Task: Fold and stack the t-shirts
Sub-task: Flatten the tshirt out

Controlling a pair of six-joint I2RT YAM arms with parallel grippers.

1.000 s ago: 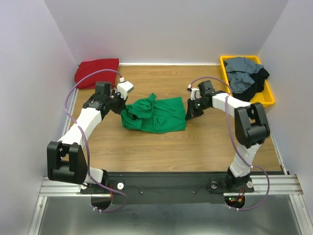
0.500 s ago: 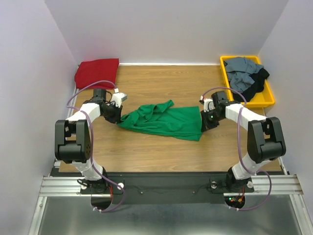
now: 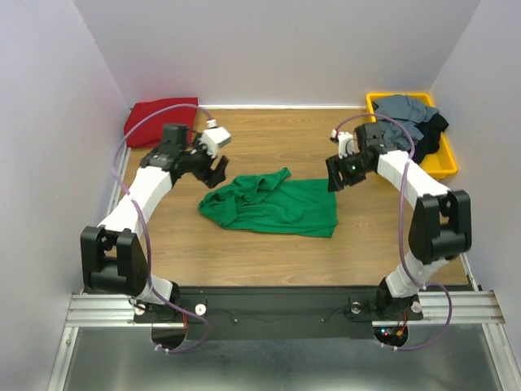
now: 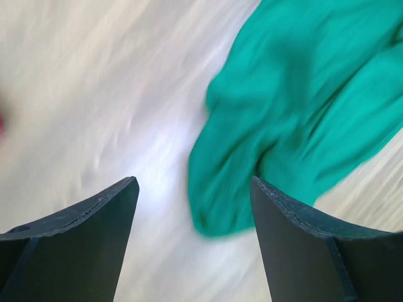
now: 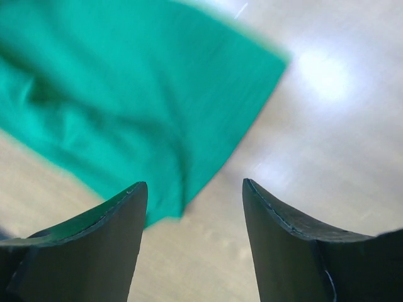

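Note:
The far corner (image 3: 330,181) (image 5: 285,58) of the green t-shirt is on the yellow tray's side. My right gripper needs to go there next and close on it.
A bright green t-shirt (image 3: 273,204) lies spread and rumpled across the middle of the table, bunched at its left end. My left gripper (image 3: 216,167) hovers just beyond the shirt's left end, open and empty; in the left wrist view the green cloth (image 4: 302,94) lies past the gripper (image 4: 193,182). My right gripper (image 3: 335,177) hangs over the shirt's right edge, open and empty (image 5: 194,184), with the shirt's corner (image 5: 126,82) below it. A dark red t-shirt (image 3: 161,120) lies folded at the back left. Slate grey and black t-shirts (image 3: 411,122) are heaped in a tray.
The yellow plastic tray (image 3: 444,167) stands at the back right against the wall. White walls close in the table on three sides. Both arms' purple cables loop above their forearms.
Both grippers, which pulled the green shirt out wide by its ends, have opened, let go and drawn up and toward the back. The shirt now lies loose on the table.

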